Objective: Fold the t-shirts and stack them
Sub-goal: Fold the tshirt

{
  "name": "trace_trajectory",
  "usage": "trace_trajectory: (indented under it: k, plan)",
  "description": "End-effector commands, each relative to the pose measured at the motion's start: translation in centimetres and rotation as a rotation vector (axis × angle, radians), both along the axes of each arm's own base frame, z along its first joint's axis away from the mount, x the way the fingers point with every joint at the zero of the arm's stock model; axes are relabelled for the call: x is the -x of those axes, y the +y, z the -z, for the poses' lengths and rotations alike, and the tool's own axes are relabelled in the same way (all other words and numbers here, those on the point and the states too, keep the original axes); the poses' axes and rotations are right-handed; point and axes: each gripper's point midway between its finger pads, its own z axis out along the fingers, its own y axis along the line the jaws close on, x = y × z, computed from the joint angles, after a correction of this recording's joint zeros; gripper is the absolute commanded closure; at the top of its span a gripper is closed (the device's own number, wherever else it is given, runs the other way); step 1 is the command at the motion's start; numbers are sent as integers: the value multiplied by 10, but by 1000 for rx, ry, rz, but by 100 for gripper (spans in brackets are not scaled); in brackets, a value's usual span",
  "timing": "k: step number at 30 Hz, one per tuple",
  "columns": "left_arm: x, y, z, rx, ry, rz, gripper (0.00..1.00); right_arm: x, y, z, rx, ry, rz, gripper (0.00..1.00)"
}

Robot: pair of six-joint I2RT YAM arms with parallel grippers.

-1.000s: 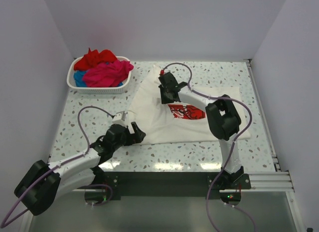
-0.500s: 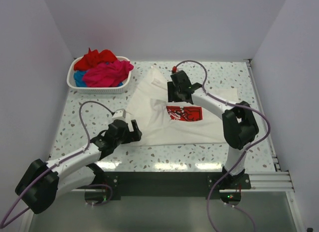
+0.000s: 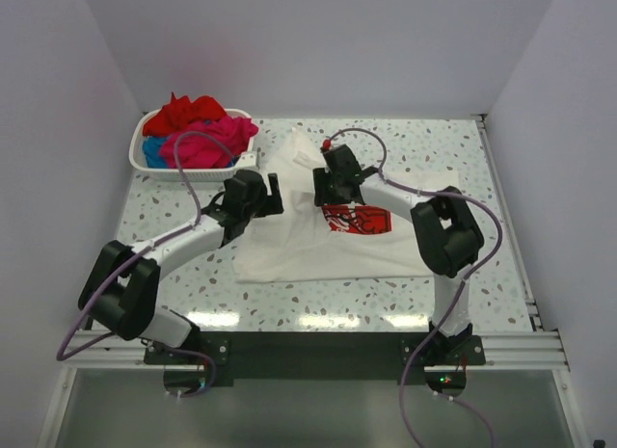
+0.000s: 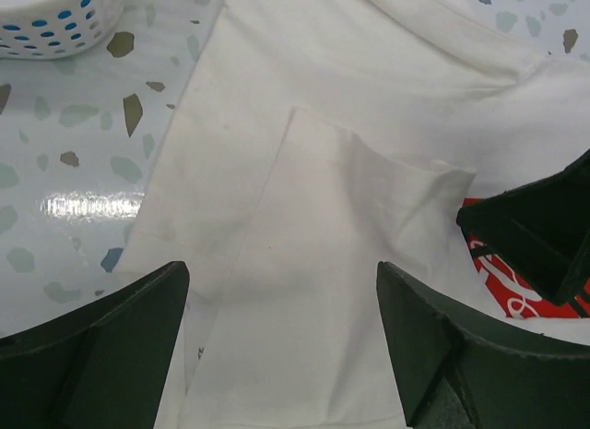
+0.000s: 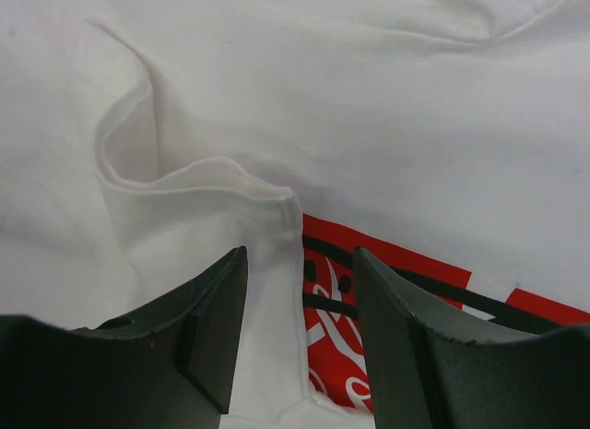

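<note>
The sleeve flap's top edge has a wavy bulge, so my right gripper should pinch the sleeve flap's corner [image 5: 290,204] beside the red print and pull it straight.
The white t-shirt [image 3: 405,202] with the red, black and white print [image 3: 359,219] lies spread on the table. A sleeve flap [image 4: 359,226] is folded in over its body, and its hem [image 5: 230,184] lies at the print's edge [image 5: 387,291]. My left gripper [image 3: 273,191] hovers open over the shirt's left part, its jaws wide apart [image 4: 281,286]. My right gripper [image 3: 322,190] is close beside it, open, its jaws [image 5: 300,263] straddling the flap's edge. Red [image 3: 191,113], magenta-pink [image 3: 207,143] and blue [image 3: 152,151] t-shirts lie bunched in the basket.
The white slatted basket [image 3: 193,171] stands at the back left, just left of the shirt; its rim shows in the left wrist view [image 4: 55,32]. Speckled tabletop [image 3: 164,226] lies left of the shirt. White walls enclose three sides.
My left arm has swung from the front-left edge back over the shirt's left part. My right gripper went right, then back left. The shirt's left side now lies folded inward.
</note>
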Motion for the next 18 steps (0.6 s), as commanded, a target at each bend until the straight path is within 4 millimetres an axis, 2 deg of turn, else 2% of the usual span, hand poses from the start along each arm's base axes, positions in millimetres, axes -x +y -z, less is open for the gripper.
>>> trace_trajectory:
  k: [1, 2, 3, 5, 6, 7, 8, 11, 12, 13, 18]
  plan:
    - [-33, -5, -14, -10, -63, 29, 13, -18, 17, -13, -49, -46, -21, 47]
    - [-37, -9, -13, -3, -59, 42, 13, -18, 17, -10, -44, -40, -21, 47]
    - [-42, -10, -3, -9, -41, 46, 13, -18, 18, -6, -39, -34, -23, 47]
    - [-52, -19, -8, 2, -54, 69, 14, -20, 18, -2, -33, -33, -24, 48]
    - [-56, -23, -1, -1, -45, 77, 14, -21, 18, 1, -32, -30, -25, 48]
    - [-61, -28, -6, 13, -54, 88, 14, -21, 19, 2, -32, -30, -25, 48]
    - [-65, -31, 1, 16, -43, 91, 15, -23, 20, 2, -35, -35, -23, 49]
    - [-73, -40, 0, 39, -51, 101, 15, -26, 22, 7, -41, -35, -20, 51]
    - [-76, -42, 8, 40, -41, 101, 15, -27, 23, 7, -43, -37, -19, 51]
    - [-81, -45, 6, 55, -44, 99, 16, -27, 24, 9, -43, -35, -20, 54]
    - [-84, -57, 32, 108, 7, 108, 17, -28, 28, 9, -63, -33, -32, 64]
